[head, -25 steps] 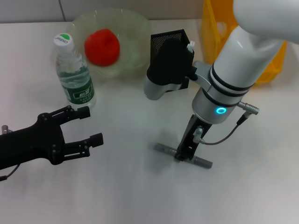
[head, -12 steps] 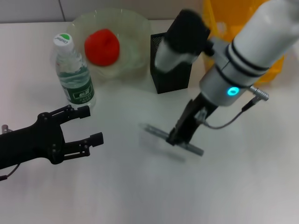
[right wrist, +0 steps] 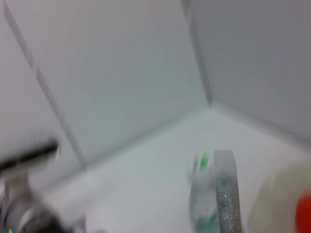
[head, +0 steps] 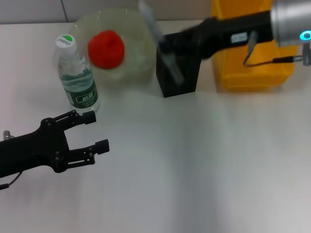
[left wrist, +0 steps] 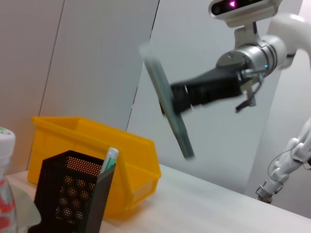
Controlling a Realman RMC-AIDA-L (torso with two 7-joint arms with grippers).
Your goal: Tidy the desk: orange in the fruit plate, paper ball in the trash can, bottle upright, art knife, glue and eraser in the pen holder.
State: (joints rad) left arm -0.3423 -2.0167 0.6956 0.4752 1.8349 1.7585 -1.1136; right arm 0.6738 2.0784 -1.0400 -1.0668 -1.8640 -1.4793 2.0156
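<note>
My right gripper is holding the grey glue. It will let go of the glue inside the black pen holder's back corner (head: 163, 44) beside the fruit plate.
My right gripper (head: 171, 46) is shut on the grey glue (head: 149, 19), holding it tilted in the air just above the black mesh pen holder (head: 187, 77). The left wrist view shows the same glue (left wrist: 181, 136) in that gripper (left wrist: 176, 97), and the art knife (left wrist: 109, 162) standing in the pen holder (left wrist: 68, 199). The orange (head: 106, 48) lies in the green fruit plate (head: 138, 29). Beside it the bottle (head: 77, 77) stands upright. My left gripper (head: 97, 130) hovers open over the desk (head: 194, 170) at the front left. Paper ball and eraser are out of view.
The yellow trash can (head: 248, 63) stands right of the pen holder at the back right. The right arm reaches across above it. The bottle is close to the left gripper's far side.
The right gripper has lifted the glue off the desk's middle and swung it back and up over the pen holder. The left arm has stayed put.
</note>
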